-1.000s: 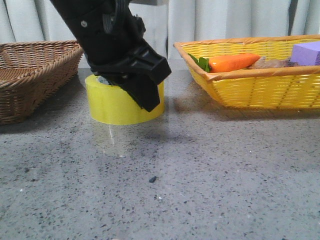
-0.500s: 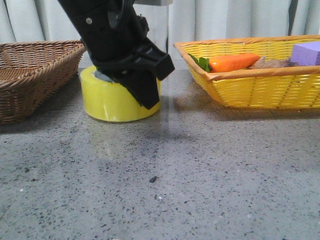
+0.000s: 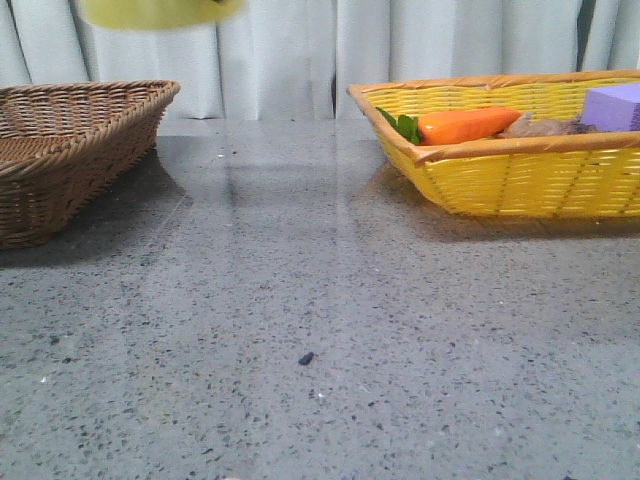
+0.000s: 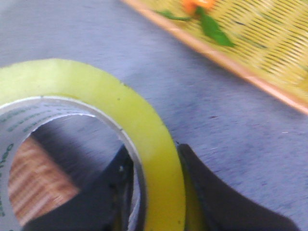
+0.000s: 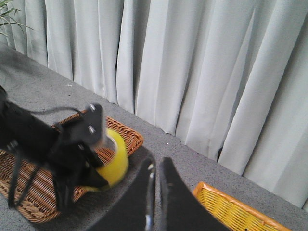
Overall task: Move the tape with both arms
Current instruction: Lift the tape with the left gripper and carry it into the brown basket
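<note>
The yellow tape will drop from my left gripper inside the brown basket (image 3: pixel 22 142), near its side facing the yellow basket.
The yellow tape (image 3: pixel 160 12) hangs blurred at the very top of the front view, above the brown basket's right end. In the left wrist view my left gripper (image 4: pixel 156 192) is shut on the tape's (image 4: pixel 96 86) wall, one dark finger inside the white core and one outside. The right wrist view shows the tape (image 5: pixel 114 162) held by the left arm (image 5: pixel 43 144) over the brown basket's edge. My right gripper (image 5: pixel 156 173) is shut and empty, high above the table and apart from the tape.
A brown wicker basket (image 3: pixel 70 150) stands at the left. A yellow basket (image 3: pixel 520 180) at the right holds an orange toy carrot (image 3: pixel 465 125) and a purple block (image 3: pixel 612 105). The grey speckled table (image 3: pixel 320 300) lies between them.
The left gripper has lifted the tape off the table and up to the top edge of the front view, a little to the left. The arm has left that view.
</note>
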